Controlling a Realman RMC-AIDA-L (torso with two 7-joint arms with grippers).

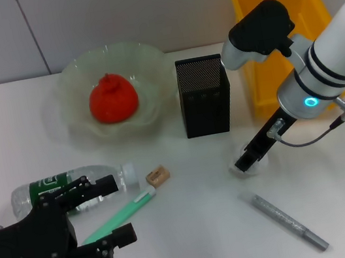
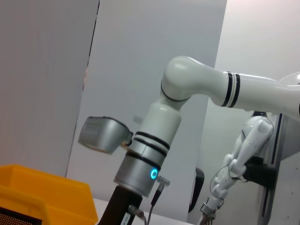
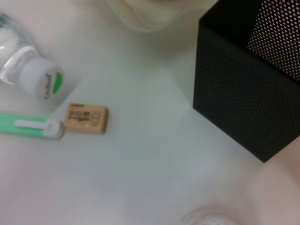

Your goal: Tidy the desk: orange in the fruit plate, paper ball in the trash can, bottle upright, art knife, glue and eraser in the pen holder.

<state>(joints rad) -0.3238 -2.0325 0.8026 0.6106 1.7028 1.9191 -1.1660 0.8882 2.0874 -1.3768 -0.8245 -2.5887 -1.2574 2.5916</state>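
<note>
I will use my right gripper to drop the paper ball, now in front of the black pen holder, inside the yellow trash can, by the trash can's side (image 1: 263, 43) closest to the pen holder.
The orange (image 1: 113, 99) lies in the pale-green fruit plate (image 1: 157, 115). The bottle (image 1: 69, 184) lies on its side at the front left, its cap (image 3: 44, 79) pointing toward the tan eraser (image 1: 157, 176) (image 3: 86, 118). A green stick with a white cap (image 1: 122, 215) lies beside them, and a grey metal art knife (image 1: 287, 222) at the front right. My left gripper (image 1: 103, 212) is open, one finger over the bottle and the other past the green stick. My right gripper (image 1: 247, 159) reaches down onto the small white paper ball (image 1: 244, 166) in front of the black pen holder (image 1: 204, 96).
The yellow trash can (image 1: 283, 37) stands at the back right, just beyond the pen holder, with my right arm's forearm in front of it. The left wrist view shows that arm, another arm further back and a corner of the trash can (image 2: 28, 187).
</note>
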